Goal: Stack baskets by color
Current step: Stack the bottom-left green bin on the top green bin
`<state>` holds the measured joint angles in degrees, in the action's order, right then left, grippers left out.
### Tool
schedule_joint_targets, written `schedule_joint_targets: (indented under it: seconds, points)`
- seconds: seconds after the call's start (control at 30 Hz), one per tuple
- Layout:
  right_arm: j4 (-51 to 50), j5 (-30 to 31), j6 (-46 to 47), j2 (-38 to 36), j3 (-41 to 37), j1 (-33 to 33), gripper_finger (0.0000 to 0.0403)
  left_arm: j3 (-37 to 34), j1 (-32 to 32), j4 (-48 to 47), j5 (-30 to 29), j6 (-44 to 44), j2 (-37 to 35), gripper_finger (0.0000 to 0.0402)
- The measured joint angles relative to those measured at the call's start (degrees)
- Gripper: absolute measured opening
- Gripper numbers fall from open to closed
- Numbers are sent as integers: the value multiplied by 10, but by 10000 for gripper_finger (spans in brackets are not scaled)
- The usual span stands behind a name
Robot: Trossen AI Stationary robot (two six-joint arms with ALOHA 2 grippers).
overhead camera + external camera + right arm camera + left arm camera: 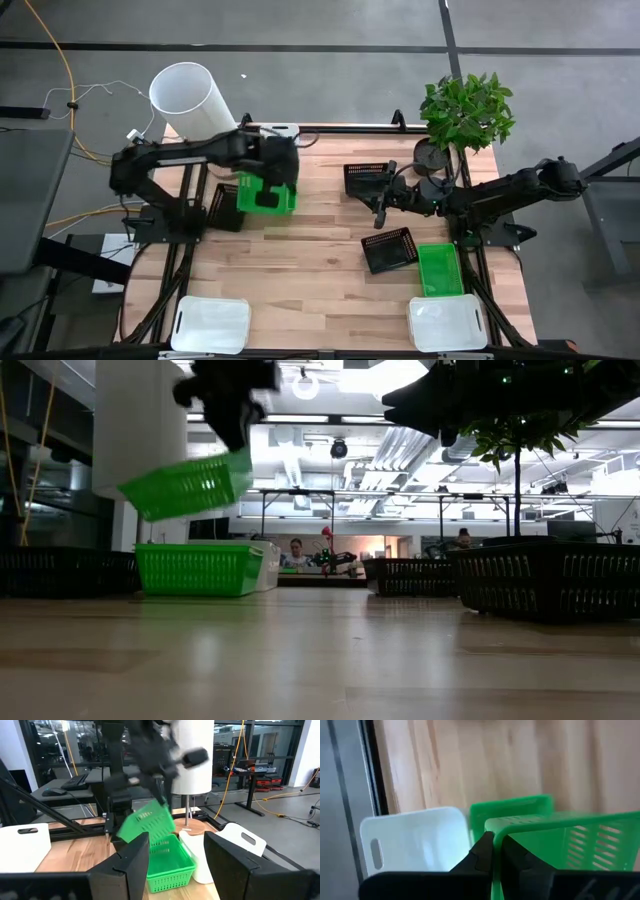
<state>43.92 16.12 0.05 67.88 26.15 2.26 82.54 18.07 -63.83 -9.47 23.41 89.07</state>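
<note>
The robot's left gripper should release the held green basket inside the second green basket (272, 194) (514, 834) beside the far white basket.
My left gripper (272, 172) is shut on a bright green basket (190, 485), held in the air over the table's far left part. Beneath it a second green basket (170, 862) rests on its base, with a white basket (222, 847) beside it toward the far edge. My right gripper (381, 208) hovers open and level over the table's middle right and holds nothing. Black mesh baskets stand at the left (224, 208), far middle (366, 177) and right (389, 250). A third green basket (440, 268) lies at the right. My left gripper pinches the held green basket's rim (495, 834) near a corner, one finger (481, 854) outside the wall and one inside. The fingers slant down from above. The basket hangs tilted below them, clear of the table and of the green basket under it.
A tall white cylinder (190, 98) stands at the far left corner and a potted plant (466, 110) at the far right. Two white baskets (210, 323) (447, 322) lie along the near edge. Bare wood lies in the table's middle and near middle.
</note>
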Motion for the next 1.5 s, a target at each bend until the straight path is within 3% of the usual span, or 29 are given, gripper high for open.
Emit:
schedule_joint_targets:
  seconds: [0.4,0.7,0.97,1.2,1.5]
  points:
    - [-5,0,0,0,0,0,177,16,69,6,54,31,107,0]
    - [-6,0,0,0,0,0,177,17,70,6,93,39,116,0]
    - [-6,0,0,0,0,0,177,17,70,7,88,43,116,7]
    - [-6,0,0,0,0,0,177,17,70,17,86,58,116,38]
    - [-6,0,0,0,0,0,177,17,56,22,50,53,113,117]
